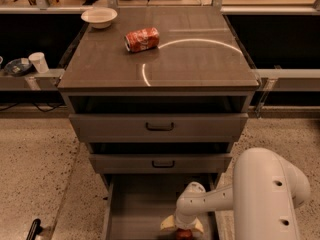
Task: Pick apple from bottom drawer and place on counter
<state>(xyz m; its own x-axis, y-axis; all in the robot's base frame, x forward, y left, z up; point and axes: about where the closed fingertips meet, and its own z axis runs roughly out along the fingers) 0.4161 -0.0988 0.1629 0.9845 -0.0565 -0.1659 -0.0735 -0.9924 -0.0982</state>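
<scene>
The red apple sits in the open bottom drawer, and my gripper needs to close next on the sides of the red apple (pixel 184 234).
The bottom drawer (pixel 137 209) is pulled open at the foot of the cabinet, its flat grey floor showing. My gripper (pixel 182 227) reaches down into it at the frame's lower edge, its pale fingers (pixel 168 223) spread on either side of the red apple (pixel 184 233). Only the apple's top shows; the rest is cut off by the frame edge. The counter (pixel 200 64) is the glossy grey-brown cabinet top with an arc-shaped light reflection.
A red soda can (pixel 142 38) on its side and a white bowl (pixel 99 17) sit on the counter. Two upper drawers with dark handles (pixel 160 126) are above the open one. My white arm (pixel 265 194) fills the lower right. Speckled floor lies either side.
</scene>
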